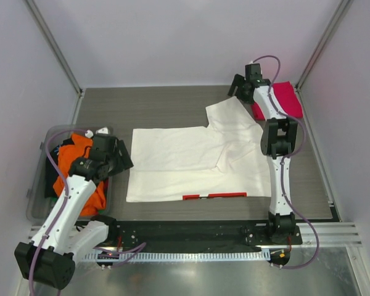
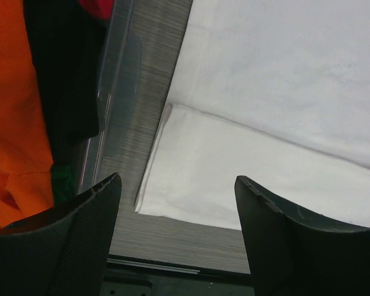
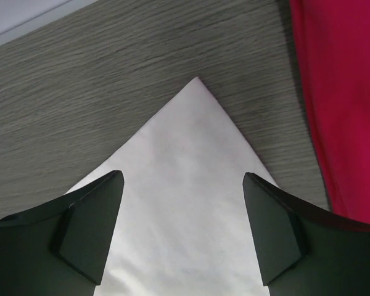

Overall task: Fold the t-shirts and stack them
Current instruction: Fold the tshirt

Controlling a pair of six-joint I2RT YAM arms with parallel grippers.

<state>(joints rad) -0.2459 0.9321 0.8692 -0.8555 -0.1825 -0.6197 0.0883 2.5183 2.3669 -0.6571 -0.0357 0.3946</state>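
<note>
The white t-shirt has a far corner (image 1: 135, 130) on the clear plastic bin's side. My left gripper goes there next and closes.
A white t-shirt (image 1: 197, 157) lies spread on the table, a thin red strip (image 1: 214, 196) showing at its near edge. My right gripper (image 1: 239, 86) is open and empty above the shirt's far sleeve corner (image 3: 195, 83). A folded pink-red t-shirt (image 1: 279, 98) lies at the far right, also in the right wrist view (image 3: 342, 105). My left gripper (image 1: 120, 157) is open and empty, by the white shirt's left near corner (image 2: 149, 206). An orange t-shirt (image 1: 74, 163) and a dark t-shirt (image 2: 68, 80) lie in the bin.
A clear plastic bin (image 1: 34, 185) stands at the left, its wall (image 2: 111, 86) close beside the white shirt's left edge. White enclosure walls surround the table. A metal rail (image 1: 234, 228) runs along the near edge.
</note>
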